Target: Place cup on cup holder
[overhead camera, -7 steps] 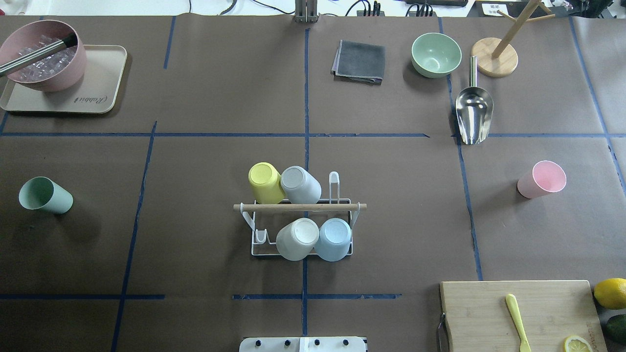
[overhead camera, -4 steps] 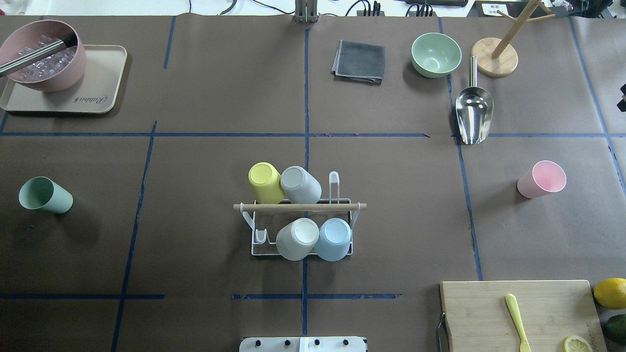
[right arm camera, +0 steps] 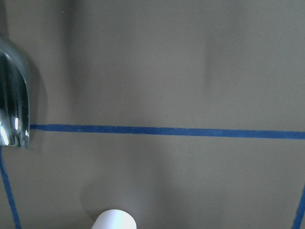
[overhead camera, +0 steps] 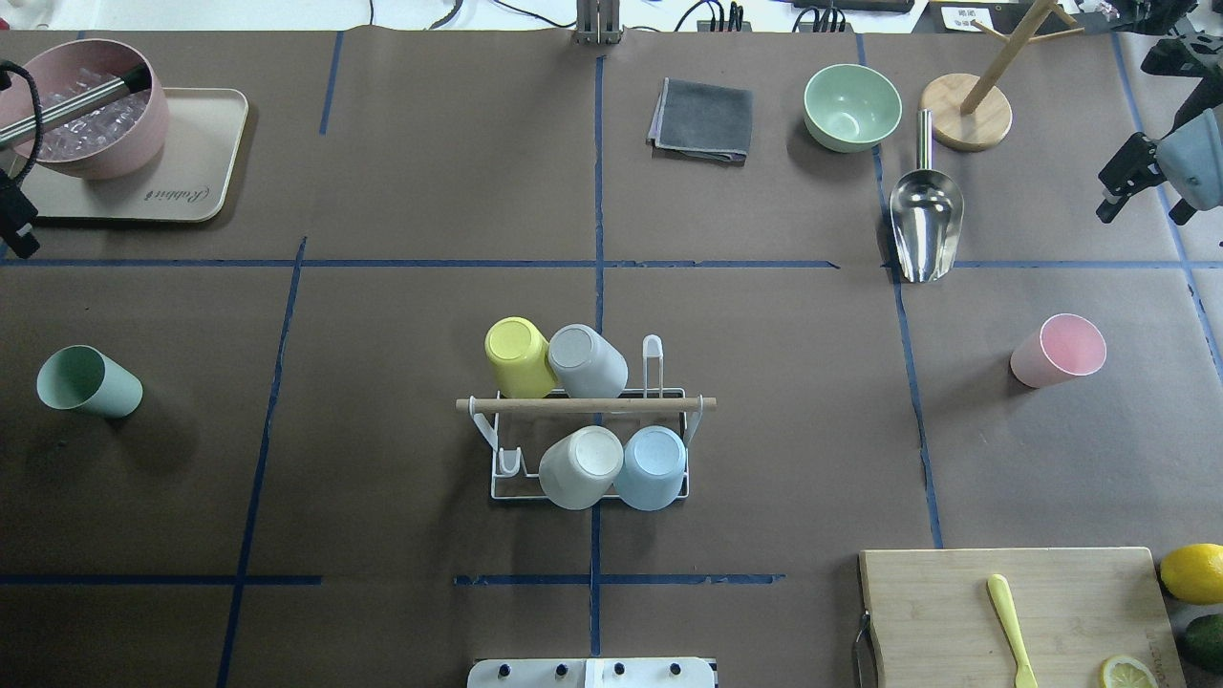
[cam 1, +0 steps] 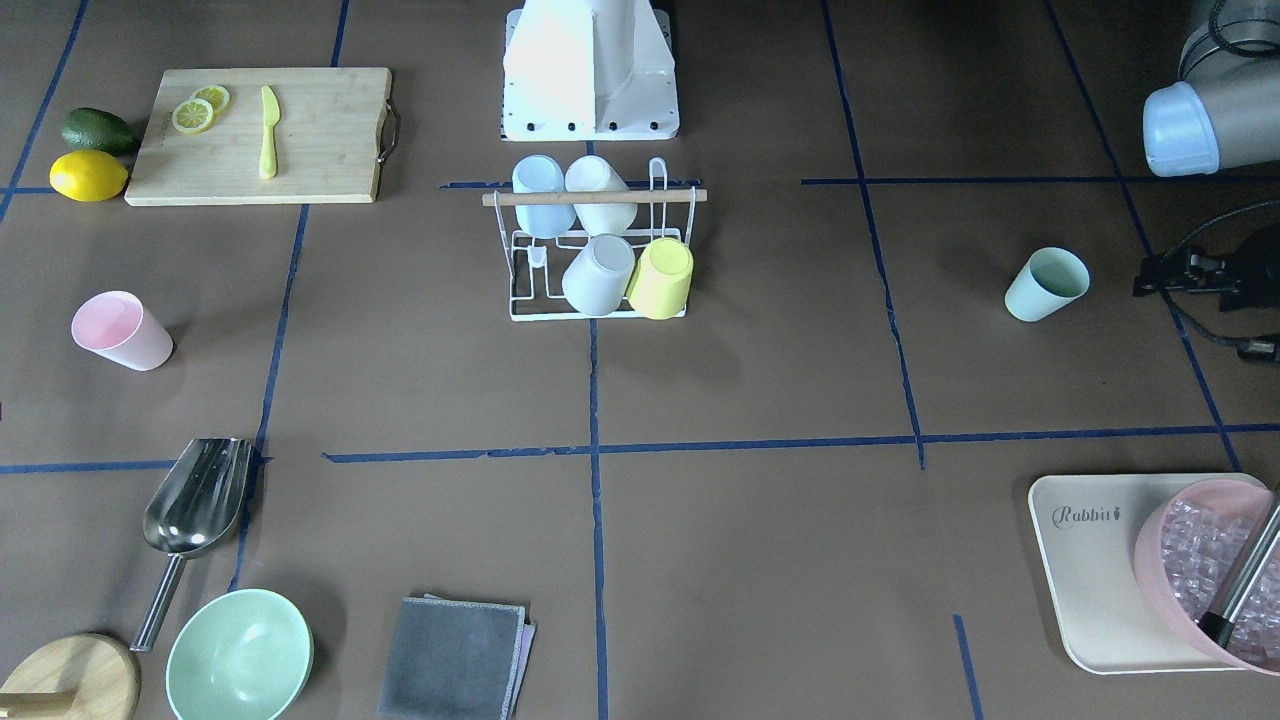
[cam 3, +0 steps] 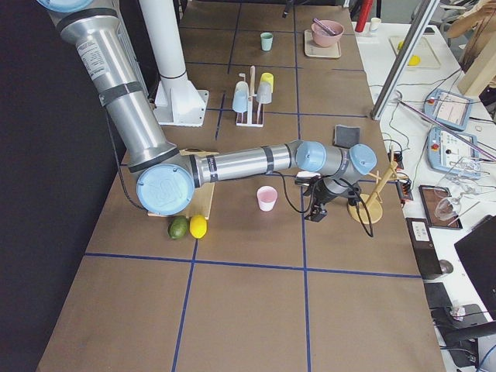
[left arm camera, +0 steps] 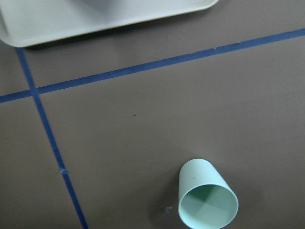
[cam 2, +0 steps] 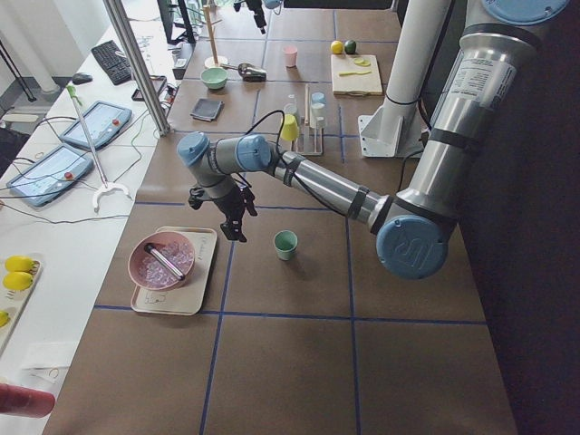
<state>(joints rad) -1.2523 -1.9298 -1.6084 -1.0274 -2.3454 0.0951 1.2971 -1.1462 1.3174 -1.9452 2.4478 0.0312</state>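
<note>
Next, my right gripper should go to the pink cup's bottom end (cam 1: 148,348) (right arm camera: 114,221), away from its opening, and close there.
The cup holder (overhead camera: 585,405), a white wire rack with a wooden rod, stands mid-table and also shows in the front view (cam 1: 597,198). Yellow, grey, cream and light blue cups hang on it upside down. A green cup (overhead camera: 88,380) stands upright at the left and shows in the left wrist view (left arm camera: 207,200). A pink cup (overhead camera: 1059,351) stands upright at the right. My left gripper (cam 1: 1150,275) hovers beyond the green cup, open and empty. My right gripper (overhead camera: 1142,205) hovers beyond the pink cup, near the scoop, open and empty.
A tray (overhead camera: 196,182) with a pink bowl of ice is at the far left. A grey cloth (overhead camera: 702,119), green bowl (overhead camera: 852,107), metal scoop (overhead camera: 925,225) and wooden stand (overhead camera: 967,113) are at the far right. A cutting board (overhead camera: 955,612) is at the near right.
Both arms have come into the overhead view, the right one at the upper right edge and the left one at the left edge. The cups and the rack have not moved.
</note>
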